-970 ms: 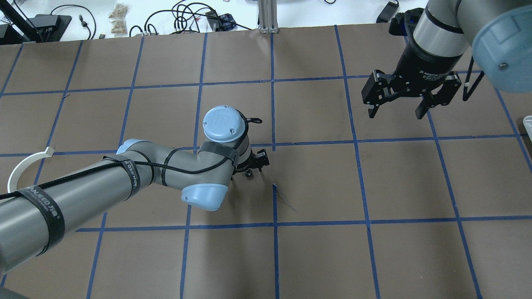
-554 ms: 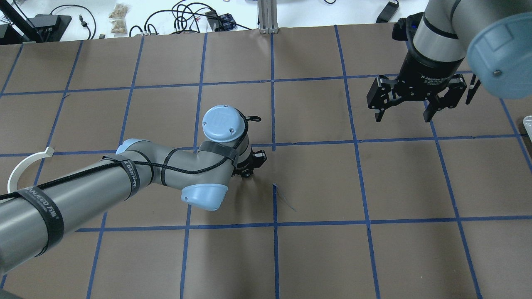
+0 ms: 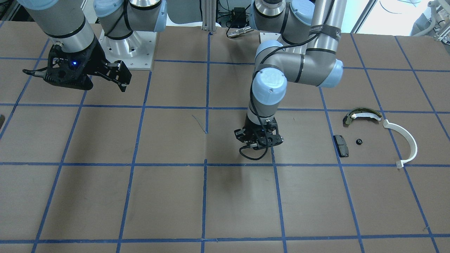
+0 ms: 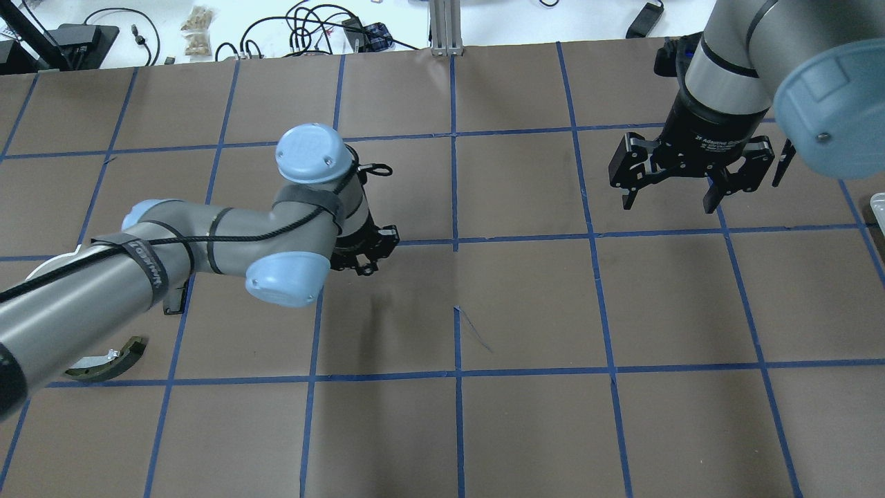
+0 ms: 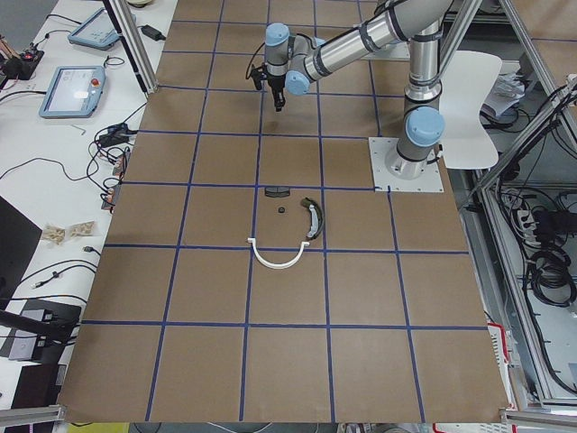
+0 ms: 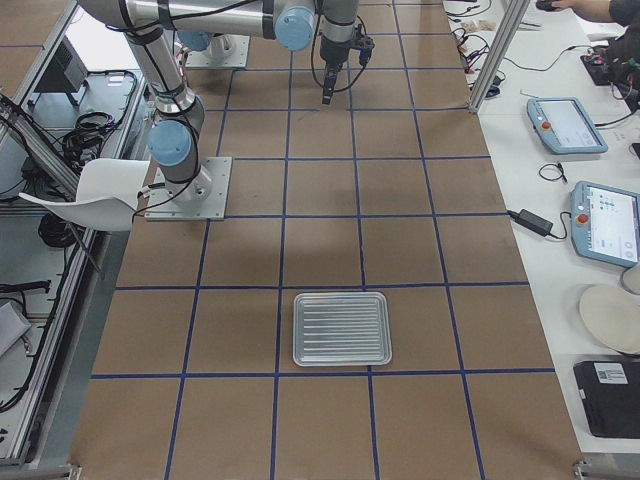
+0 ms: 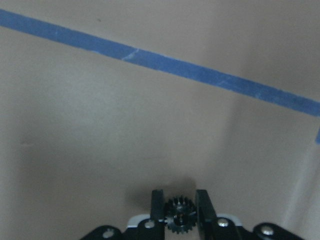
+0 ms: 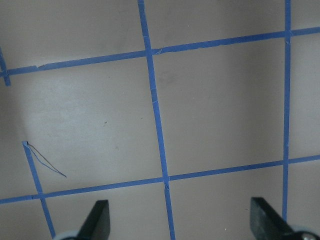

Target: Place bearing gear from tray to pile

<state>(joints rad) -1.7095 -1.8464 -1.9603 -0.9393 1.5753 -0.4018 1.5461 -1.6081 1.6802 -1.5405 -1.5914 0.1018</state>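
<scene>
The robot's left gripper should release the bearing gear next to the small black round part (image 3: 368,140), toward the white half-ring piece. The bearing gear is held above the table's middle.
My left gripper (image 4: 364,265) is shut on a small black toothed bearing gear (image 7: 179,220) and holds it above the table near the middle; it also shows in the front view (image 3: 259,142). The pile lies on the robot's left side: a white half-ring strip (image 3: 405,141), an olive-and-white curved shoe (image 3: 362,115), a black rectangular pad (image 3: 341,145) and a small black round part (image 3: 359,142). In the overhead view the left arm hides most of the pile; the shoe (image 4: 105,363) shows. My right gripper (image 4: 667,205) is open and empty, far right. The tray (image 6: 341,328) is empty.
The table is brown paper with a blue tape grid (image 4: 455,242). The tray's rim shows at the overhead view's right edge (image 4: 878,207). Cables and tools (image 4: 304,31) lie beyond the table's far edge. The robot bases (image 3: 130,52) stand at the near side.
My left gripper has shut on the gear, lifted it and moved left toward the pile side. The right gripper has shifted slightly right and toward the near side, still open.
</scene>
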